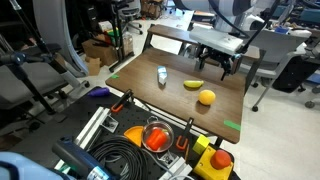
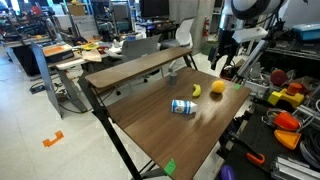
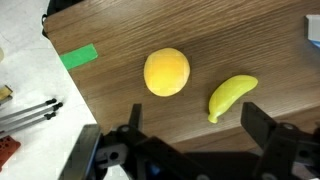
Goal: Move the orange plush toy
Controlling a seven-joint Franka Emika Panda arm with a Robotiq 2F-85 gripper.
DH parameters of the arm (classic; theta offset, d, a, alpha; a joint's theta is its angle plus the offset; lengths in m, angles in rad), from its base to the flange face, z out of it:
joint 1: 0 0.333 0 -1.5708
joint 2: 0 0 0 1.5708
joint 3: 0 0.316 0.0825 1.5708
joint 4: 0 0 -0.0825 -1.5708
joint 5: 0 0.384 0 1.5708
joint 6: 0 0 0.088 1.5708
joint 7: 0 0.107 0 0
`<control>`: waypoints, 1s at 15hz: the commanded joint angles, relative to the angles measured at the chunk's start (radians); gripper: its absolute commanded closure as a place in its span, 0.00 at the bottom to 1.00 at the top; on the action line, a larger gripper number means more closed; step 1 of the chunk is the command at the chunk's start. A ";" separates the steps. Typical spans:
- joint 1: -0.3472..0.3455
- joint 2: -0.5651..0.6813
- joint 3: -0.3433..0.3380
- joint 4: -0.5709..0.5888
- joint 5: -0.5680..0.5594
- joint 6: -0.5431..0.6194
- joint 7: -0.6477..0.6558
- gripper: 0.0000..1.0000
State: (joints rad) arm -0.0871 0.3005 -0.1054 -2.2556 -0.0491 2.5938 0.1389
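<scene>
I will next move my gripper to the orange plush toy beside the yellow banana-shaped object and close it around the orange plush toy's middle [image 1: 207, 98] [image 3: 166, 72].
The orange plush toy [image 3: 166, 72] is a small round orange-yellow ball lying on the wooden table; it also shows in both exterior views [image 1: 206, 97] [image 2: 218, 87]. My gripper [image 3: 195, 125] is open and empty, hovering above the table, with the toy beyond its fingertips in the wrist view. In the exterior views the gripper [image 1: 214, 62] [image 2: 227, 62] hangs above the table near the toy. A yellow banana-shaped object [image 3: 230, 97] lies beside the toy, also seen in an exterior view [image 1: 192, 85].
A can [image 2: 181, 107] stands near the table's back edge, by the shelf, in an exterior view [image 1: 162, 75]. Green tape marks [image 3: 78, 56] sit near the table edges. A silver metal bowl [image 1: 157, 136], cables and tools lie on a bench beside the table.
</scene>
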 commanded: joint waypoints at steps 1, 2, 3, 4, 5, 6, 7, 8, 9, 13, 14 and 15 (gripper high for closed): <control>0.004 0.077 -0.005 0.049 0.023 0.023 0.019 0.00; 0.005 0.092 -0.006 0.053 0.025 0.029 0.025 0.00; 0.003 0.107 -0.005 0.057 0.028 0.033 0.027 0.00; 0.002 0.122 -0.003 0.061 0.034 0.035 0.029 0.00; 0.000 0.136 -0.002 0.064 0.042 0.042 0.030 0.00; -0.002 0.151 0.000 0.066 0.052 0.056 0.030 0.00; -0.005 0.166 0.002 0.068 0.063 0.067 0.027 0.00; -0.008 0.181 0.003 0.070 0.075 0.082 0.025 0.00; -0.007 0.198 0.001 0.072 0.079 0.097 0.028 0.00; -0.007 0.254 0.000 0.062 0.094 0.186 0.029 0.00; -0.008 0.264 0.000 0.057 0.098 0.205 0.027 0.00; -0.012 0.273 0.003 0.052 0.104 0.225 0.023 0.00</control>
State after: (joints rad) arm -0.0931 0.5385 -0.1059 -2.2041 0.0242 2.7538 0.1689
